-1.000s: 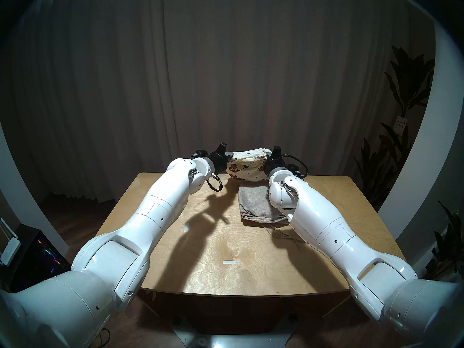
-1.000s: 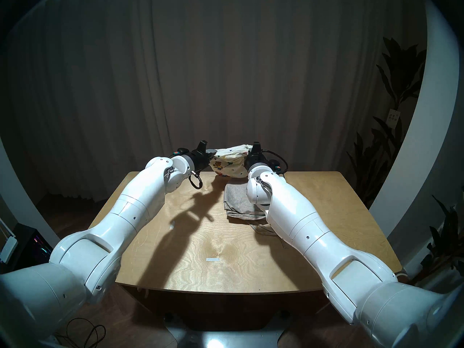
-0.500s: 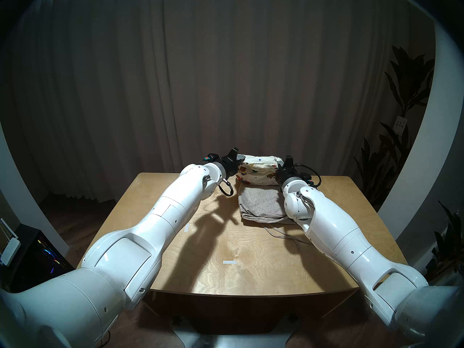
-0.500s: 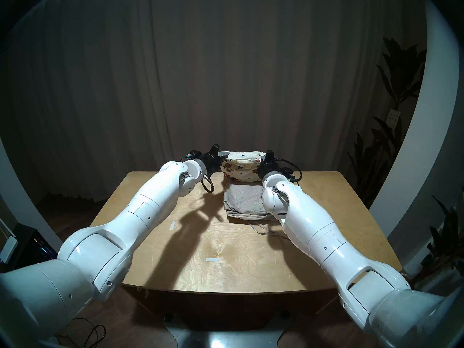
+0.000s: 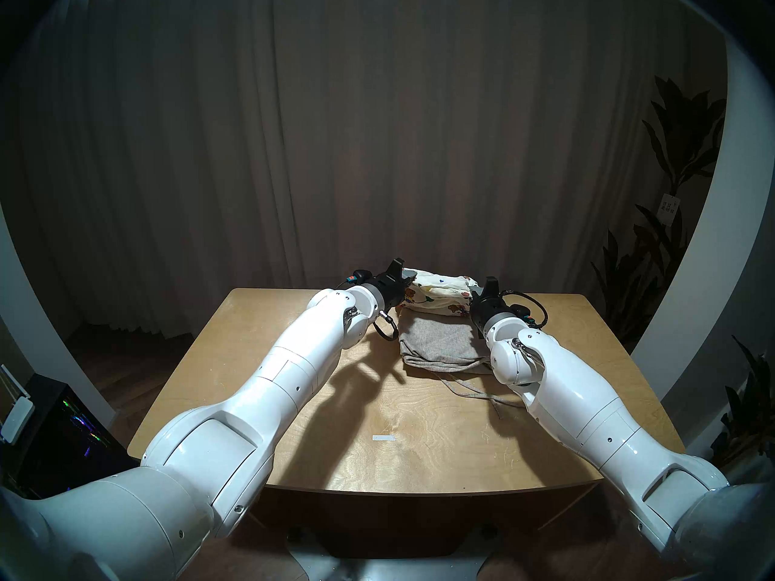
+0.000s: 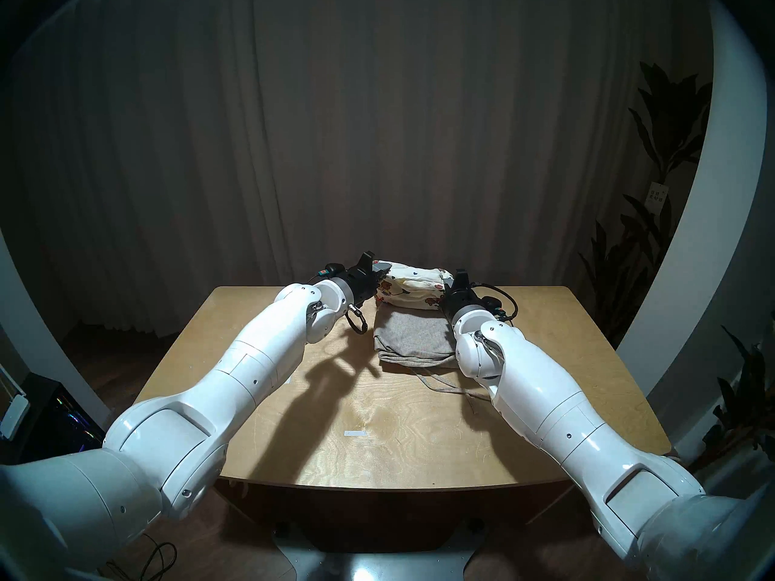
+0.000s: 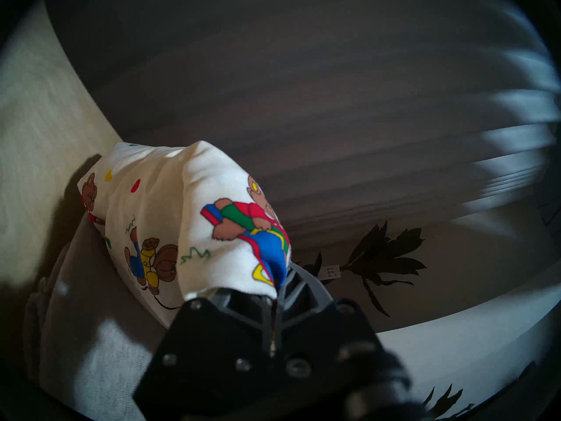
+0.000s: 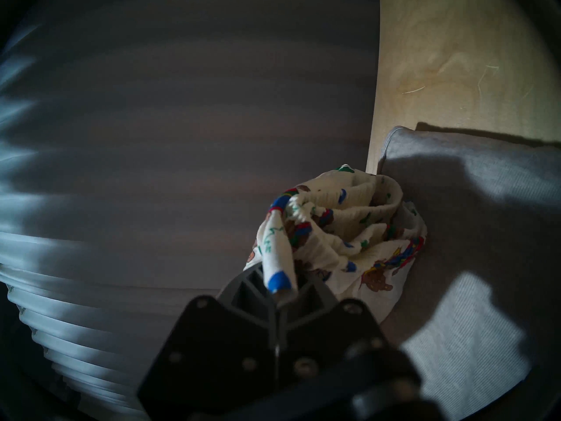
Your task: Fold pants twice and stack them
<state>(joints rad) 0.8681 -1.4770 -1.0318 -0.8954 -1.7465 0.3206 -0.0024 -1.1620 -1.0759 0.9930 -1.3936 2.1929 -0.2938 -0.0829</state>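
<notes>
The robot's left gripper should lay the cream teddy-bear shorts down flat on top of the folded grey shorts (image 5: 457, 320) (image 7: 127, 301).
The folded cream teddy-bear shorts (image 5: 440, 295) (image 6: 413, 288) hang between my two grippers at the far side of the table, their lower edge resting on the far part of the folded grey shorts (image 5: 438, 341) (image 6: 413, 337). My left gripper (image 5: 407, 279) (image 7: 277, 285) is shut on the printed shorts' (image 7: 188, 217) left end. My right gripper (image 5: 474, 291) (image 8: 280, 292) is shut on their bunched right end (image 8: 340, 238). The grey shorts (image 8: 473, 259) (image 7: 91, 344) lie flat, drawstring (image 5: 478, 393) trailing toward me.
The wooden table (image 5: 419, 454) carries small white tape marks (image 5: 384, 437). A dark curtain hangs right behind the table's far edge. Plants (image 5: 667, 232) stand at the right, and a black box with lights (image 5: 63, 429) sits on the floor at the left.
Both arms have carried the printed shorts to the right and downward, from hanging left of and above the grey shorts to touching down on their far part. Both grippers stayed shut.
</notes>
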